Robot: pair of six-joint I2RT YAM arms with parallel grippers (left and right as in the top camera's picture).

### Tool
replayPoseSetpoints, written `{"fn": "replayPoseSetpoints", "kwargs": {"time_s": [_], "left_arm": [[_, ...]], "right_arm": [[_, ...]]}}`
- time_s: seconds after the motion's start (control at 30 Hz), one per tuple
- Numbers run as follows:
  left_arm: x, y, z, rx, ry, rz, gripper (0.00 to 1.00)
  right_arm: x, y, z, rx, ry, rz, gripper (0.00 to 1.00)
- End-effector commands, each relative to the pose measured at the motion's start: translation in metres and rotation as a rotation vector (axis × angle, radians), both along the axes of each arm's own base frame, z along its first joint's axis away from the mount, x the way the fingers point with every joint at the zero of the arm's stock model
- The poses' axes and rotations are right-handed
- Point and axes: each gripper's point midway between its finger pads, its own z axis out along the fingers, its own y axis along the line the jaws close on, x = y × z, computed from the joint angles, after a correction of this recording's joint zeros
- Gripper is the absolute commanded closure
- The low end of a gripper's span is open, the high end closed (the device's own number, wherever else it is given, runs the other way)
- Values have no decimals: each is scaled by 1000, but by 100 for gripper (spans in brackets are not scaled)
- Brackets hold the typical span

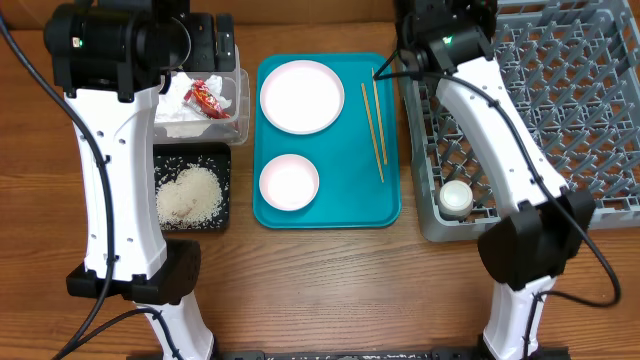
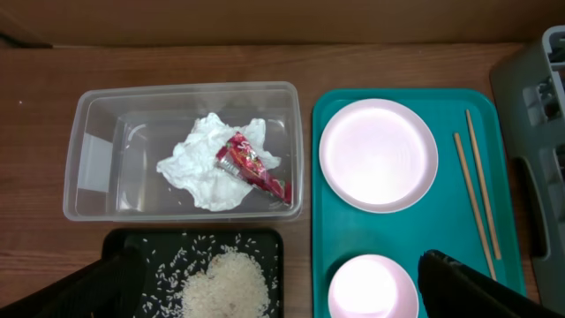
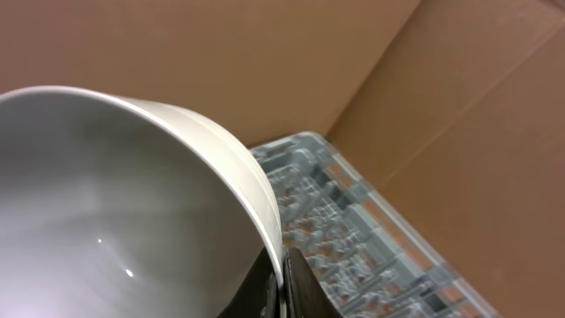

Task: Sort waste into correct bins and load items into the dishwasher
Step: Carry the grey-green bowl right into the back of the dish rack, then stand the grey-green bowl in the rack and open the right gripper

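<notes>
I will let go of the pale bowl, now held above the rack, with my right gripper in the grey dish rack's far corner (image 1: 447, 46) nearest the teal tray.
The clear tub (image 1: 238, 110) holds the white napkin (image 2: 199, 168) and the red wrapper (image 2: 253, 165). The black tray (image 2: 265, 243) in front of it holds a heap of rice (image 2: 225, 283). My left gripper (image 2: 274, 278) is open and empty, high above the black tray and the teal tray's near corner. A large white plate (image 1: 301, 96), a smaller round white dish (image 1: 289, 182) and two chopsticks (image 1: 373, 125) lie on the teal tray (image 1: 330, 205). My right gripper (image 3: 284, 274) is shut on the rim of a pale bowl (image 3: 115, 194), above the grey dish rack (image 1: 580, 90). A small white cup (image 1: 456, 197) sits in the rack.
The rack fills the table's right side, next to the teal tray. A brown cardboard wall (image 3: 459, 106) rises behind the rack. My left arm (image 1: 115, 150) stretches over the bins on the left. Bare wood shows along the table's front edge.
</notes>
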Motion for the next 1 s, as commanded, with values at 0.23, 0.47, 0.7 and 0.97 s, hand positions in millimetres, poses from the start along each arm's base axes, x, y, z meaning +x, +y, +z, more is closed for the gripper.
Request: {"fn": "replayPoseSetpoints", "kwargs": {"time_s": [0.23, 0.47, 0.7, 0.97], "left_arm": [[-4, 1, 4, 6, -9, 2, 0], [-4, 1, 4, 5, -9, 2, 0], [-4, 1, 4, 6, -9, 2, 0], [-4, 1, 4, 6, -9, 2, 0]], "right_arm": [[45, -34, -85, -307, 394, 34, 96], [52, -27, -105, -294, 422, 76, 96], [54, -23, -109, -263, 408, 96, 96], [58, -20, -121, -257, 421, 114, 96]]}}
